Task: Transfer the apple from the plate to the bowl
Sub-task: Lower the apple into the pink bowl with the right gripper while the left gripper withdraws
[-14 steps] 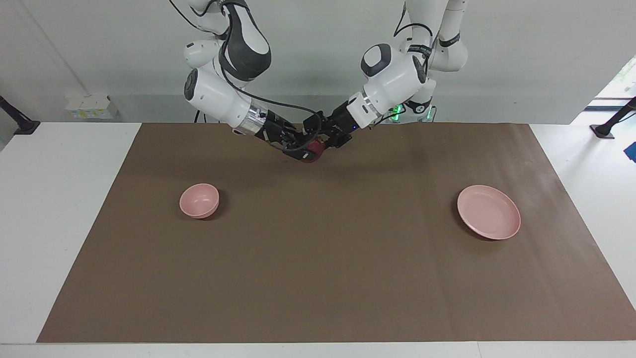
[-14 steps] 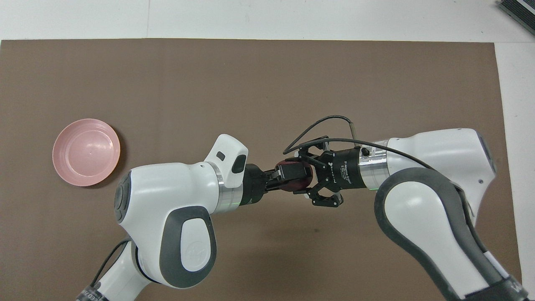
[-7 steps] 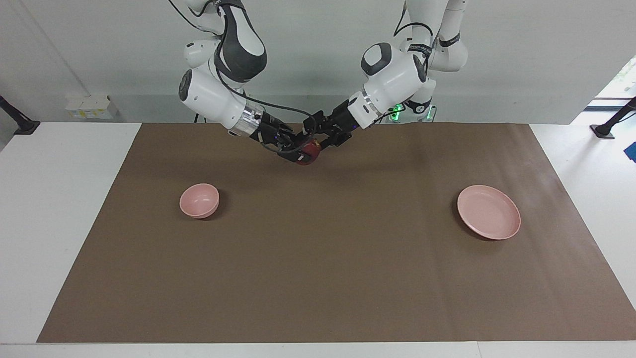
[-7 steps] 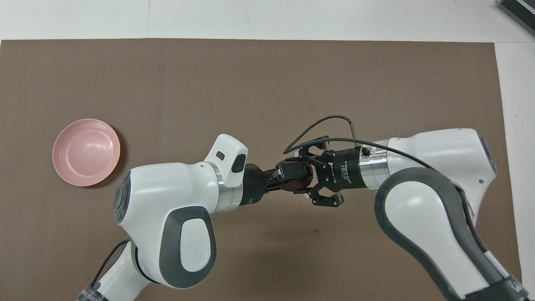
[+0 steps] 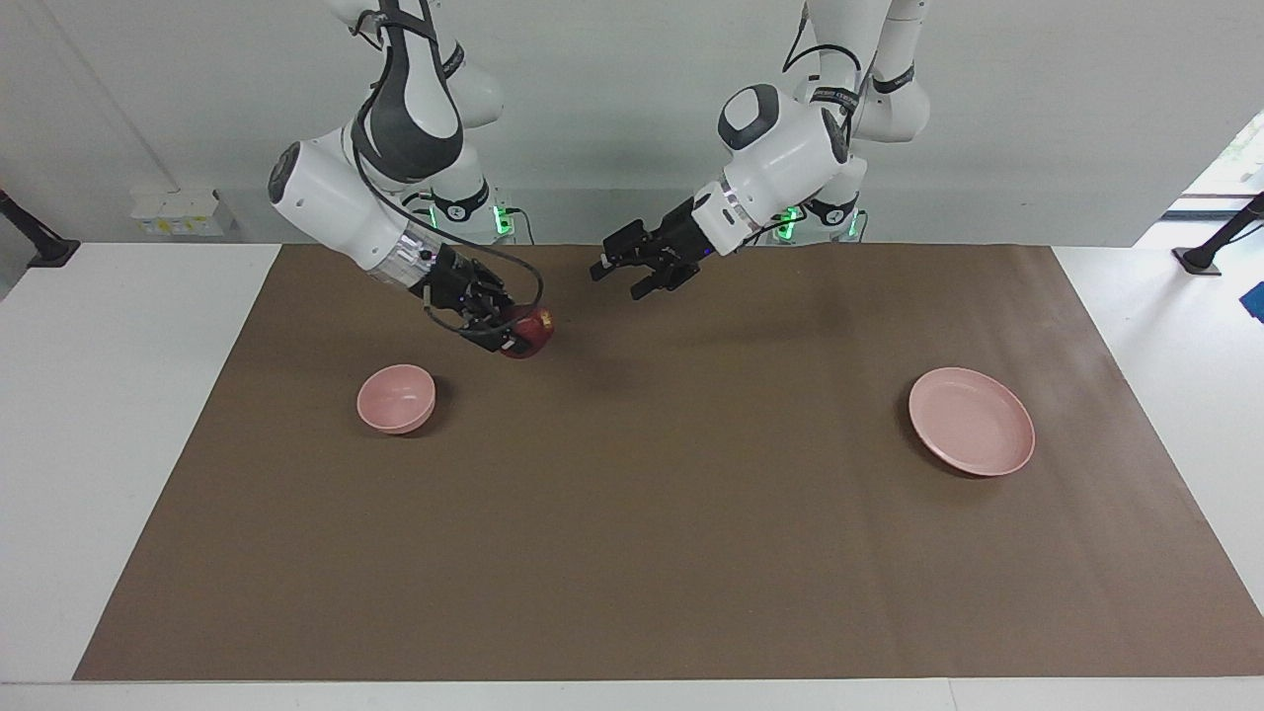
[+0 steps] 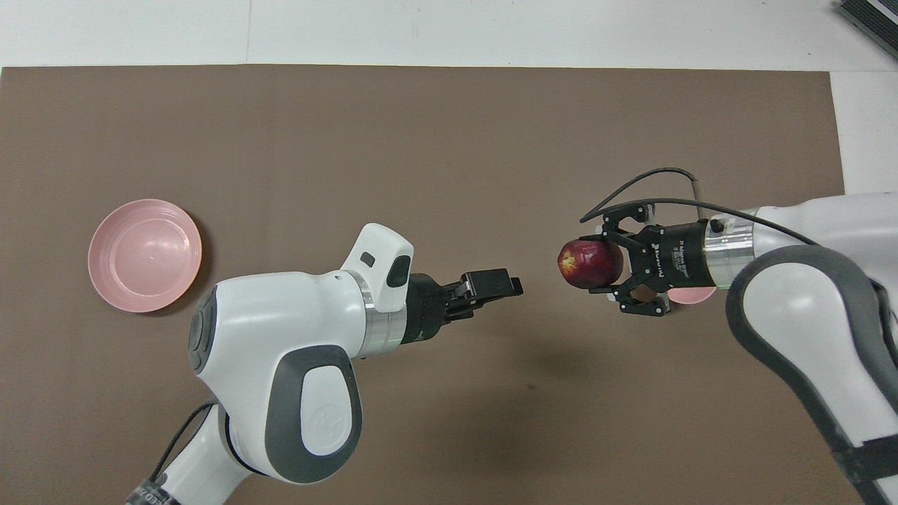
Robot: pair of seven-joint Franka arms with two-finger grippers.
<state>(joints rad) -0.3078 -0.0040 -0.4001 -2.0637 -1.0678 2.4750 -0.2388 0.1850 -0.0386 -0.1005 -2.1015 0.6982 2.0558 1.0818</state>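
Observation:
The robot's right gripper should release the dark red apple inside the small pink bowl [image 6: 683, 269] that it partly hides.
My right gripper [image 5: 513, 331] is shut on the dark red apple [image 5: 527, 333] and holds it in the air over the brown mat, close to the small pink bowl [image 5: 396, 397]. In the overhead view the apple [image 6: 589, 263] sticks out of the right gripper [image 6: 609, 265], which hides all but a pink sliver of the bowl [image 6: 691, 296]. My left gripper [image 5: 627, 274] is open and empty over the middle of the mat, also seen from overhead [image 6: 508, 284]. The wide pink plate [image 5: 972, 421] lies empty toward the left arm's end [image 6: 144, 254].
A brown mat [image 5: 632, 553] covers most of the white table. A small white box [image 5: 176, 211] stands off the mat near the right arm's end.
Both grippers were on the apple over the middle of the mat. The left gripper has let go and stayed there. The right gripper has carried the apple toward the bowl.

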